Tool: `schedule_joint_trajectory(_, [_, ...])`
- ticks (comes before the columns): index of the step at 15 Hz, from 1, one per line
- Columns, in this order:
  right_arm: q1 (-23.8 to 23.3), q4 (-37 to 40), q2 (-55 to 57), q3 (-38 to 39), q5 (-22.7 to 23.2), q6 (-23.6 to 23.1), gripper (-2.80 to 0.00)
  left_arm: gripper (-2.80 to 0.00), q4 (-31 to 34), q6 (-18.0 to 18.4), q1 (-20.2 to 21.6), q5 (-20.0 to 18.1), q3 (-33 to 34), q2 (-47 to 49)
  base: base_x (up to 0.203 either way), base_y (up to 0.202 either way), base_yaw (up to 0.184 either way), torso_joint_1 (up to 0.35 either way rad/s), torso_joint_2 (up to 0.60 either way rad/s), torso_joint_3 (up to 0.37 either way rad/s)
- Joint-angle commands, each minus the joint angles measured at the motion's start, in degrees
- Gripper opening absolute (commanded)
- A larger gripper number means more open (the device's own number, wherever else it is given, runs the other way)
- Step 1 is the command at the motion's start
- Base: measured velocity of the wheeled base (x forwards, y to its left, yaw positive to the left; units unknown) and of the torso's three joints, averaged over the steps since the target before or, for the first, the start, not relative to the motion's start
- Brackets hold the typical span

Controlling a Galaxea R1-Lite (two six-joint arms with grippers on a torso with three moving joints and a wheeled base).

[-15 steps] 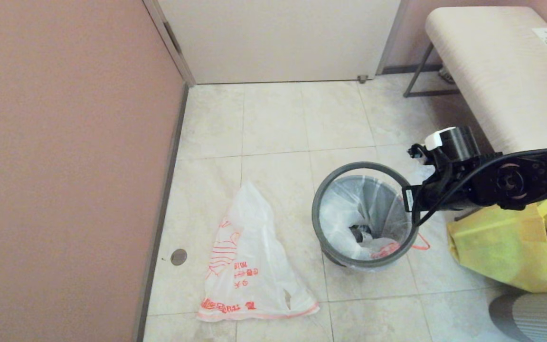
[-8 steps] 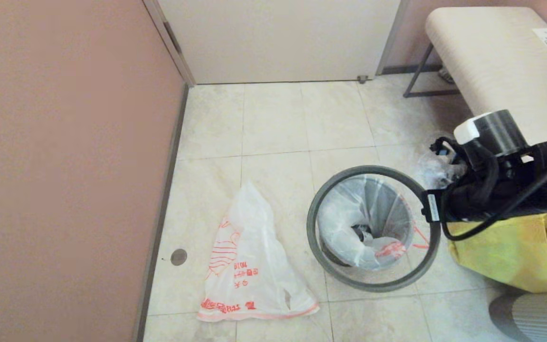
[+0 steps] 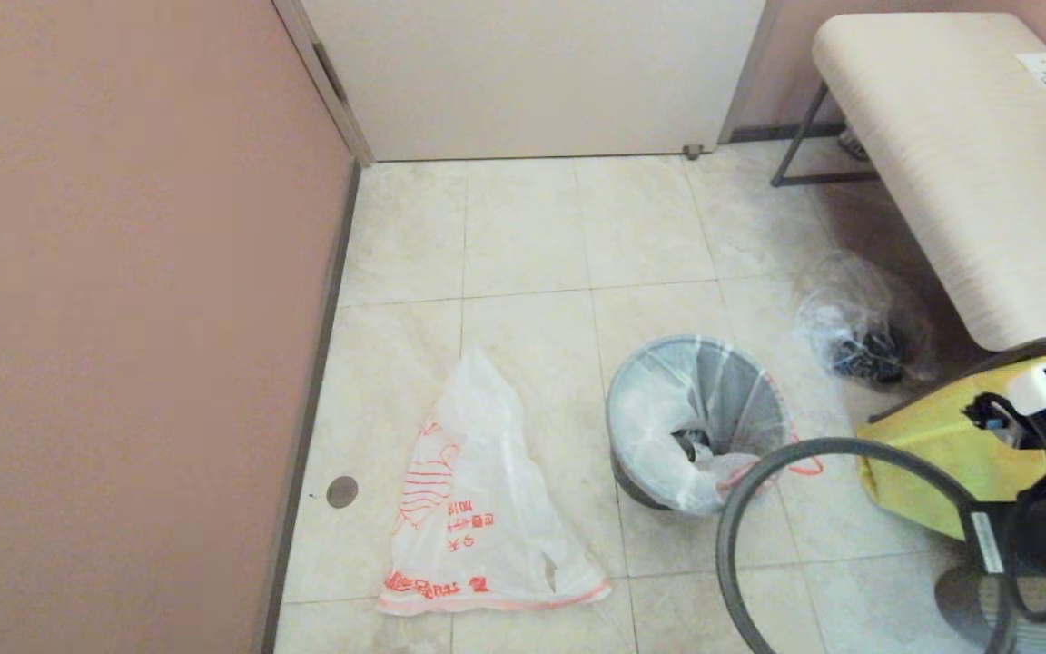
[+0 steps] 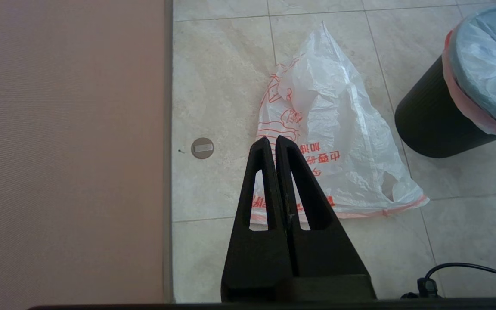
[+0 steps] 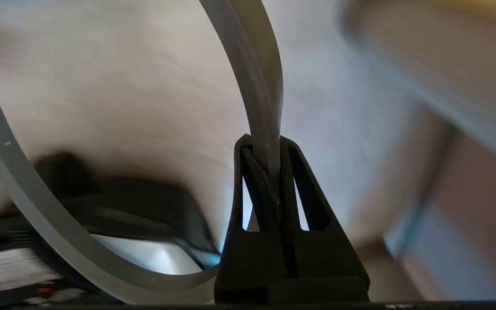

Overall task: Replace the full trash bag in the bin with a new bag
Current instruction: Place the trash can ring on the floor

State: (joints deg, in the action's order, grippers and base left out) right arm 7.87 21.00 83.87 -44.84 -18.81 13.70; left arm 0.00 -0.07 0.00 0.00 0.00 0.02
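Next, my right gripper releases the dark grey hoop, which it now holds in the air, on the floor tiles (image 3: 754, 573) just in front of the black bin.
The black bin (image 3: 636, 481) stands mid-floor with the full trash bag (image 3: 659, 427) lining it, the bag's edge folded over the bare top. In the left wrist view the bin (image 4: 433, 125) is at the far right. Its dark grey hoop (image 3: 732, 536) is off the bin and hangs at the near right, with my right gripper (image 3: 975, 531) shut on it. The right wrist view shows the hoop (image 5: 252, 86) pinched at the right gripper (image 5: 265, 148). The new bag (image 3: 478, 509), white with red print, lies flat on the tiles. My left gripper (image 4: 272, 142) hovers shut and empty over the new bag (image 4: 330, 129).
A yellow shopping bag (image 3: 932, 436) sits right of the bin, with a clear bag of dark scraps (image 3: 863, 336) behind it. A padded bench (image 3: 941, 154) fills the far right. The pink wall (image 3: 123, 318) runs along the left, a door (image 3: 532, 73) is at the back.
My right gripper has lifted the hoop off the bin and carried it toward me and to the right. The bin stays put with its bag edge exposed.
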Motion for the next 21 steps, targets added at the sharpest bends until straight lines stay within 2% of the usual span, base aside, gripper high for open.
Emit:
schedule_joint_trajectory(1, [-6.0, 0.1, -1.3, 3.8, -0.1, -1.6, -2.80, -2.80, 0.0, 0.0, 0.0, 0.0, 0.0, 0.0, 0.000, 0.000, 0.000, 0.000, 0.00, 0.000])
schedule_joint_trajectory(3, [-12.3, -0.8, 3.4, 6.2, 0.2, -7.4, -2.80, -2.80, 0.0, 0.0, 0.0, 0.0, 0.0, 0.0, 0.000, 0.000, 0.000, 0.000, 0.00, 0.000])
schedule_joint_trajectory(5, [-16.2, -6.0, 12.3, 6.7, 0.2, -11.1, -2.80, -2.80, 0.0, 0.0, 0.0, 0.0, 0.0, 0.0, 0.000, 0.000, 0.000, 0.000, 0.00, 0.000])
schedule_joint_trajectory(9, [-18.1, -22.5, 33.3, 5.2, 0.5, -16.4, -2.80, -2.80, 0.0, 0.0, 0.0, 0.0, 0.0, 0.0, 0.000, 0.000, 0.000, 0.000, 0.00, 0.000])
schedule_joint_trajectory(11, [-18.0, -29.7, 44.4, 0.8, 1.0, -18.8, -2.80, -2.80, 0.0, 0.0, 0.0, 0.0, 0.0, 0.0, 0.000, 0.000, 0.000, 0.000, 0.00, 0.000])
schedule_joint_trajectory(13, [-17.6, -34.6, 53.8, -8.4, 3.1, -21.0, -2.80, -2.80, 0.0, 0.0, 0.0, 0.0, 0.0, 0.0, 0.000, 0.000, 0.000, 0.000, 0.00, 0.000])
schedule_joint_trajectory(15, [-17.2, -36.3, 59.6, -18.0, 6.8, -22.3, -2.80, -2.80, 0.0, 0.0, 0.0, 0.0, 0.0, 0.0, 0.000, 0.000, 0.000, 0.000, 0.00, 0.000])
schedule_joint_trajectory(17, [-16.4, -36.8, 64.1, -23.6, 8.7, -23.6, -2.80, -2.80, 0.0, 0.0, 0.0, 0.0, 0.0, 0.0, 0.000, 0.000, 0.000, 0.000, 0.00, 0.000])
schedule_joint_trajectory(18, [-15.4, -36.9, 64.9, -25.1, 9.1, -23.7, 0.00, -2.80, 0.0, 0.0, 0.0, 0.0, 0.0, 0.0, 0.000, 0.000, 0.000, 0.000, 0.00, 0.000])
schedule_joint_trajectory(21, [-14.3, -36.7, 62.2, -22.8, 9.0, -23.5, 0.00, -2.80, 0.0, 0.0, 0.0, 0.0, 0.0, 0.0, 0.000, 0.000, 0.000, 0.000, 0.00, 0.000])
